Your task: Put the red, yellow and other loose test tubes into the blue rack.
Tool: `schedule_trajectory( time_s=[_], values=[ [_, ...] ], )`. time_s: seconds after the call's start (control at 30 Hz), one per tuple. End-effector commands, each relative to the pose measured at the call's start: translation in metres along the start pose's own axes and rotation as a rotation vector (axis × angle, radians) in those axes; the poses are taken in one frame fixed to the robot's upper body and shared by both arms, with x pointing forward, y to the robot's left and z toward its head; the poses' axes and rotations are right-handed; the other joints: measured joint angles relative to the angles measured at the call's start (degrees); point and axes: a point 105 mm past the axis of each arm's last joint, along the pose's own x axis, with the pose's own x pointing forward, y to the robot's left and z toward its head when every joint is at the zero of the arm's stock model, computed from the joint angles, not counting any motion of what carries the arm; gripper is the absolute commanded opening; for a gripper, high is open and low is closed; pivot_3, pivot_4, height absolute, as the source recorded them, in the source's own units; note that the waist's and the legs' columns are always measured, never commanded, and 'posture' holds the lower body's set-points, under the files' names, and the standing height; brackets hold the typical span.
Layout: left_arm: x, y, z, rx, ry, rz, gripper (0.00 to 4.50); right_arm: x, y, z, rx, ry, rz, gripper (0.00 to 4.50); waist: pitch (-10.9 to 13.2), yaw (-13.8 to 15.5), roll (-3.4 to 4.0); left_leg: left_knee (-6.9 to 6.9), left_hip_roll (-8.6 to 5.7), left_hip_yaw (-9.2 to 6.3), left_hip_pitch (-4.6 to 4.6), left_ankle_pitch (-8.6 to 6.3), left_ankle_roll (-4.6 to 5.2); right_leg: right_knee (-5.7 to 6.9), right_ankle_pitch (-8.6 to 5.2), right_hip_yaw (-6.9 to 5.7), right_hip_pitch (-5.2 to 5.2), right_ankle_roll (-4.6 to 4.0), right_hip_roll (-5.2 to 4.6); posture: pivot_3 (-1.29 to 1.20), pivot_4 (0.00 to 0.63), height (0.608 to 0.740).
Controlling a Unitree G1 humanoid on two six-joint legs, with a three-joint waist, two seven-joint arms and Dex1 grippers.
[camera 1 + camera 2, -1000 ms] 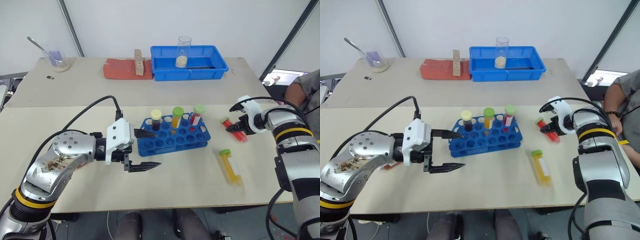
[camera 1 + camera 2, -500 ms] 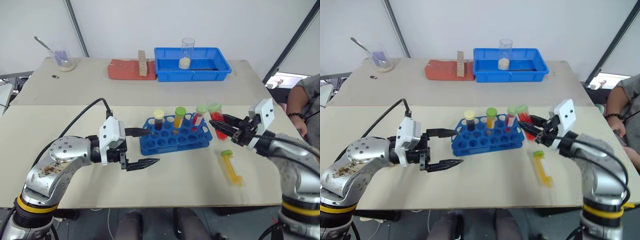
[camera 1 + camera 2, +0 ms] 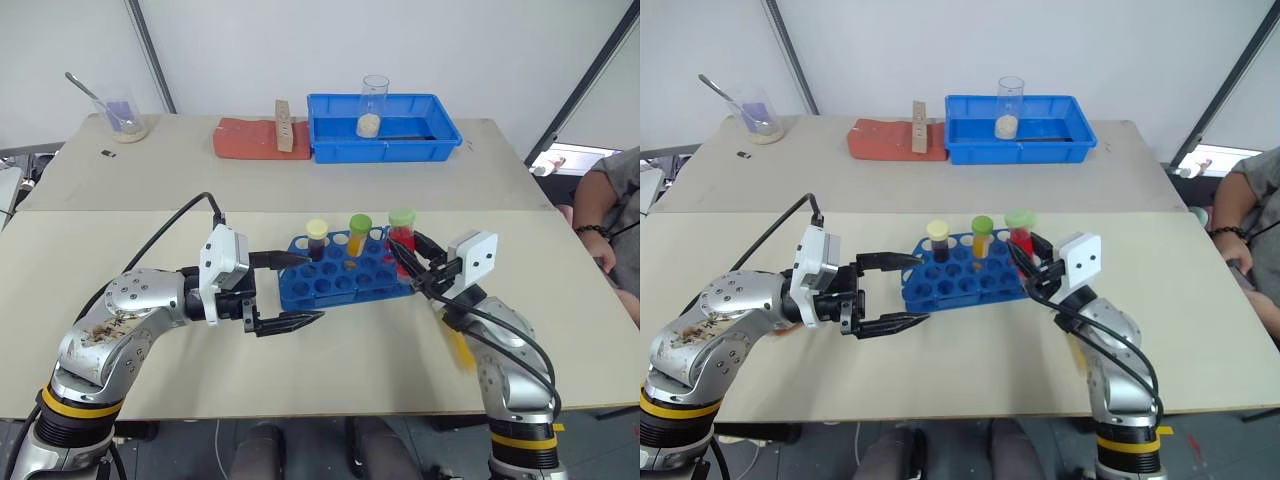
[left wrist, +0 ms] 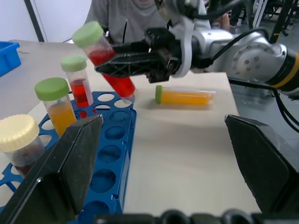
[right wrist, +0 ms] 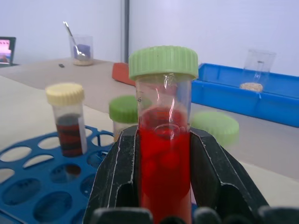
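Observation:
The robot's right gripper needs to release the red test tube in the blue rack's front corner hole (image 3: 405,271), the one closest to the lying yellow tube.
My right gripper (image 3: 406,254) is shut on a red test tube with a green cap (image 5: 163,135). It holds the tube tilted, cap up, over the right end of the blue rack (image 3: 340,286). Three tubes stand in the rack: a cream-capped dark one (image 3: 317,240), a green-capped yellow one (image 3: 358,234) and a green-capped red one (image 4: 76,79). On the table to the right of the rack lies a yellow test tube (image 4: 184,95), partly hidden behind my right arm in the eye views. Open and empty, my left gripper (image 3: 308,288) hovers at the rack's left end.
At the back stand a blue tray (image 3: 440,135) holding a glass beaker (image 3: 372,103), a red pad (image 3: 245,140) with a wooden block (image 3: 283,124), and a beaker with a spoon (image 3: 124,117). A person (image 3: 612,205) sits at the table's right edge.
My right gripper has carried the red tube leftwards from the table's right side to the rack's right end, turning it cap up. The left gripper stays open by the rack.

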Motion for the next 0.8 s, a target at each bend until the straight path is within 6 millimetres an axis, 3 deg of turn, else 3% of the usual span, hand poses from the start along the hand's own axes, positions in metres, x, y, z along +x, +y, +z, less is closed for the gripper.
schedule_trajectory(
  time_s=[0.03,0.8],
  values=[
    [0.002,-0.003,0.008,0.020,-0.012,-0.016,4.50,0.001,-0.003,0.006,-0.035,-0.053,-0.024,1.03,0.00,-0.12,0.00,0.00,0.00,-0.01,0.01,0.00,0.00,0.00,-0.01,0.00,0.00,-0.02,0.00,0.00,0.150,0.740],
    [0.003,-0.002,0.010,0.013,-0.005,-0.017,4.50,0.014,-0.003,-0.015,-0.009,-0.094,-0.154,1.02,0.00,-0.47,0.00,-0.02,0.02,-0.03,0.04,0.00,0.00,0.01,0.00,0.00,0.01,-0.01,0.01,0.00,0.150,0.740]
  ],
)
